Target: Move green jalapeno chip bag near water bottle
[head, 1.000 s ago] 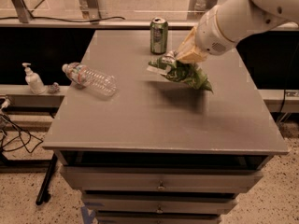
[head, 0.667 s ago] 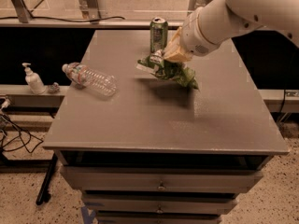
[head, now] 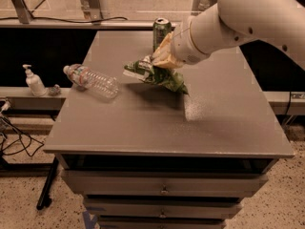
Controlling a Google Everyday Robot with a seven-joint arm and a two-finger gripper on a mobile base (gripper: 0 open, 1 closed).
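I will put down the green jalapeno chip bag on the grey table [head: 151, 91] next to the bottom end of the water bottle and let go of it. The bag now hangs just above the table.
The green jalapeno chip bag [head: 156, 74] is crumpled, with a white label panel at its left end, and hangs a little above the grey table [head: 143, 123]. My gripper [head: 160, 60] is shut on the bag's top, at the end of the white arm that reaches in from the upper right. The water bottle [head: 91, 79] is clear ribbed plastic with a white cap and lies on its side near the table's left edge, to the left of the bag and apart from it.
A green soda can [head: 161, 29] stands at the table's back edge just behind the gripper. A white pump dispenser [head: 33, 81] stands on a lower ledge left of the table. Drawers sit under the table's front edge.
My gripper has carried the chip bag to the left, closer to the water bottle. The bottle and the can have not moved.
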